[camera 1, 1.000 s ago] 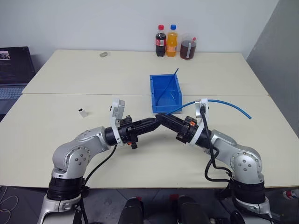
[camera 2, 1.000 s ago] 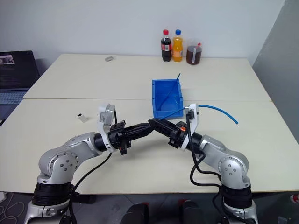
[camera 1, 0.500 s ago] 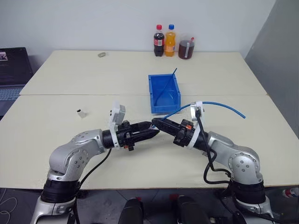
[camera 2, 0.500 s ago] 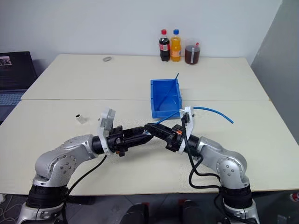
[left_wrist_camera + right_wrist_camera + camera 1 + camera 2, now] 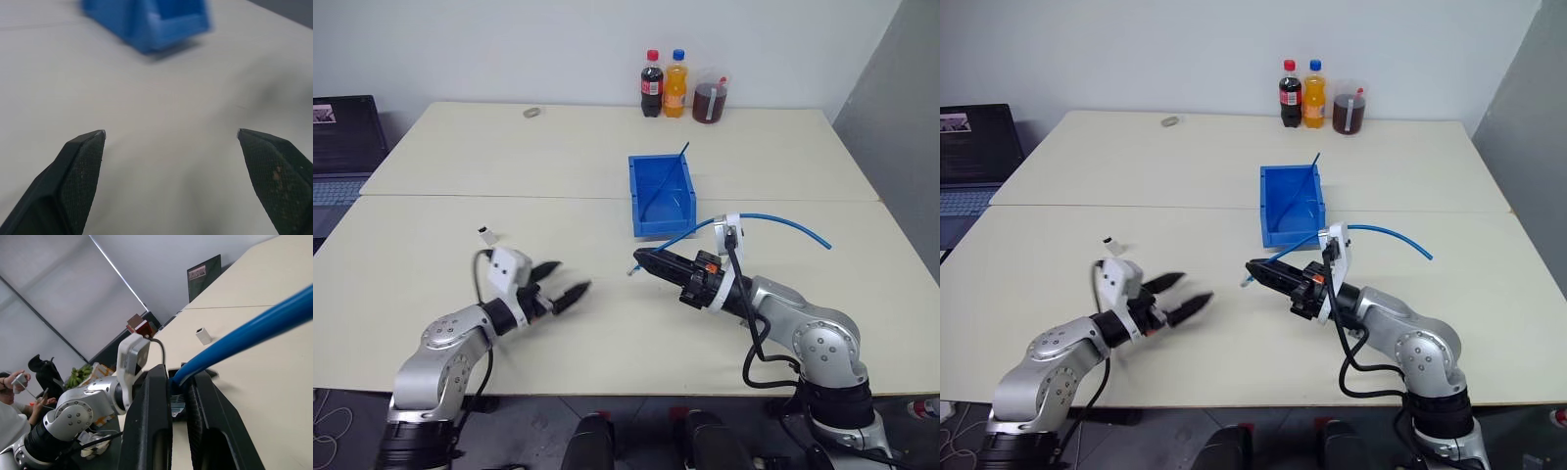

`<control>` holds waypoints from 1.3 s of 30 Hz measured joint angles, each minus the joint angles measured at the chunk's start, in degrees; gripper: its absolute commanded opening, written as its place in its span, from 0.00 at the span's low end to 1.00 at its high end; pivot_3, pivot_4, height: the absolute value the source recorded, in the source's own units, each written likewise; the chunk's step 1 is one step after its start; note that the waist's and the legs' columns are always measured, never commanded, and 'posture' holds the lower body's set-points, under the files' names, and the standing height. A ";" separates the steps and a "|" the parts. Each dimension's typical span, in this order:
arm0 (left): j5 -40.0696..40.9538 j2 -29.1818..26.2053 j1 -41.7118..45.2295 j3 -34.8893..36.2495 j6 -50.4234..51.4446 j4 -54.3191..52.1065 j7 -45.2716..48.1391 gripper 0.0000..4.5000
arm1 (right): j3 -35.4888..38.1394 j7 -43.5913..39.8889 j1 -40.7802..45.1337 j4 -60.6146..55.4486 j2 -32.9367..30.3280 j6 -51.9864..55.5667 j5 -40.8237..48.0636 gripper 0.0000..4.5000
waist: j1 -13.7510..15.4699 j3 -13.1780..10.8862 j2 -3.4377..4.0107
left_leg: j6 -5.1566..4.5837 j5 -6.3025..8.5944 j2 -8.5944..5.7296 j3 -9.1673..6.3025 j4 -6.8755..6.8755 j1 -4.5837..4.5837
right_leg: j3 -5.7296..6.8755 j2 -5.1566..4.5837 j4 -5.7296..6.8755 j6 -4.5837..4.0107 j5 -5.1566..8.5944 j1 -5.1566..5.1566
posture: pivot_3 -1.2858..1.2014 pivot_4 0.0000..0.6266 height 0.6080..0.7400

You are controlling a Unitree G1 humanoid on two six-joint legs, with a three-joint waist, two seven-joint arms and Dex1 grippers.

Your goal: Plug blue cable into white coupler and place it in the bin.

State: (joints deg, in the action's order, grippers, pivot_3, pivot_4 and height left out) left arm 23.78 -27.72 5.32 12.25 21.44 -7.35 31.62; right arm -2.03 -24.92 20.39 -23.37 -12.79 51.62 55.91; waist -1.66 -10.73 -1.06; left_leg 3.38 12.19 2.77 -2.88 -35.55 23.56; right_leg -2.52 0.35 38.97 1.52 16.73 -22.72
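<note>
The white coupler is next for my left gripper, which will go there and close on the coupler's sides (image 5: 488,237), keeping its socket clear for the blue cable.
The blue cable (image 5: 773,216) arcs from the table's right side into my right gripper (image 5: 641,260), which is shut on it; a short end pokes out past the fingertips. In the right wrist view the cable (image 5: 254,325) runs between the closed fingers (image 5: 154,421). My left gripper (image 5: 565,279) hovers open and empty over the table, well to the left of the right gripper. In its wrist view the fingertips (image 5: 83,166) stand wide apart. The white coupler (image 5: 487,234) stands on the table beyond the left gripper. The blue bin (image 5: 663,229) sits behind the right gripper, with a dark blue strand leaning inside.
Two bottles (image 5: 650,84) and a jar of dark liquid (image 5: 709,101) stand at the table's far edge, with a small grey object (image 5: 530,113) further left. A laptop (image 5: 342,137) sits at the far left. A seated person (image 5: 12,391) appears in the right wrist view.
My left gripper has opened and swung away to the left and down from the right gripper's tip, where it was shut. The right gripper has stayed in place, holding the cable.
</note>
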 measured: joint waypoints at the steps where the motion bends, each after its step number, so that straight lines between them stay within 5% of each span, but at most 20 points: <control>1: -1.12 1.12 0.09 0.48 -0.54 0.03 -2.71 1.00 | -0.19 -0.09 0.01 0.17 0.00 -0.07 -0.39 0.02 | 0.00 0.00 0.00 | 0.00 0.00 0.00 0.00 0.00 0.01 | 0.00 0.00 0.00 0.00 0.00 0.00 | 0.52 0.24 1.00; 15: -11.42 11.45 9.65 6.52 3.34 9.68 -34.68 1.00 | -1.40 -1.43 1.14 1.76 0.02 -1.19 -2.99 0.02 | 0.00 0.03 -0.04 | 0.00 0.00 -0.03 -0.08 -0.28 0.20 | 0.09 0.01 0.04 0.14 -0.09 -0.02 | 0.52 0.24 1.00; 24: -11.47 10.39 19.20 9.65 10.61 17.28 -40.09 1.00 | -1.19 -1.15 1.10 1.72 -0.16 -1.22 -3.08 0.02 | 0.00 0.03 -0.07 | 0.01 0.00 -0.06 -0.10 -0.32 0.23 | 0.11 0.01 0.04 0.16 -0.11 -0.02 | 0.52 0.24 1.00; 39: -12.75 8.77 30.58 10.62 9.05 32.87 -43.59 1.00 | -1.06 -1.05 1.12 1.68 -0.23 -1.23 -3.09 0.02 | 0.00 0.04 -0.09 | 0.02 -0.01 -0.07 -0.10 -0.32 0.24 | 0.11 0.00 0.04 -0.06 -0.26 -0.03 | 0.52 0.24 1.00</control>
State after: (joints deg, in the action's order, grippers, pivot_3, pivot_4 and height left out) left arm 11.02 -18.95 35.89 22.87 30.49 25.52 -11.96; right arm -3.09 -25.97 21.51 -21.69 -13.01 50.39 52.83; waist -1.66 -10.69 -1.15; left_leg 3.40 12.18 2.70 -2.97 -35.87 23.80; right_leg -2.41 0.35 39.01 1.46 16.47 -22.75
